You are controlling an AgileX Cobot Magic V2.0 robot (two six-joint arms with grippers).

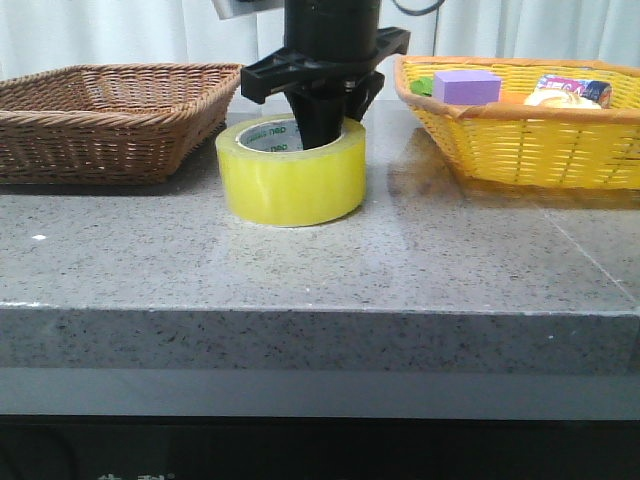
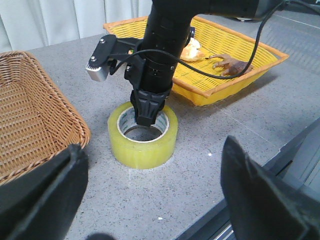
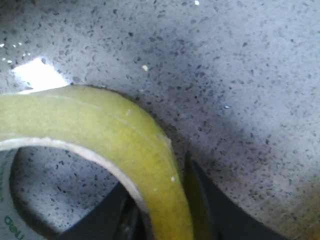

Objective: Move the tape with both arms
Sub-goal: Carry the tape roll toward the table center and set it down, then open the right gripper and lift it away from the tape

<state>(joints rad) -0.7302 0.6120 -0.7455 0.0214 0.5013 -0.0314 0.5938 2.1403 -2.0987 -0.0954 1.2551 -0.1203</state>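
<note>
The robot's left gripper should next close on the near side (image 1: pixel 335 166) (image 2: pixel 166 144) of the yellow tape, at the part toward the yellow basket.
The yellow tape (image 1: pixel 292 180) lies flat on the grey stone table, between two baskets. My right gripper (image 1: pixel 325 130) comes down from above and straddles the roll's far wall, one finger inside the core and one outside, shut on it. The left wrist view shows the tape (image 2: pixel 142 145) with the right gripper (image 2: pixel 146 117) in its hole. The right wrist view shows the tape wall (image 3: pixel 125 135) pinched between the right gripper's (image 3: pixel 167 210) black fingers. My left gripper (image 2: pixel 152 170) is open and empty, on the near side of the roll and apart from it. It is out of the front view.
A brown wicker basket (image 1: pixel 110 115) stands left of the tape. A yellow basket (image 1: pixel 530 130) stands at the right, holding a purple block (image 1: pixel 466 86) and other items. The table's front edge (image 1: pixel 320 310) runs across the near side.
</note>
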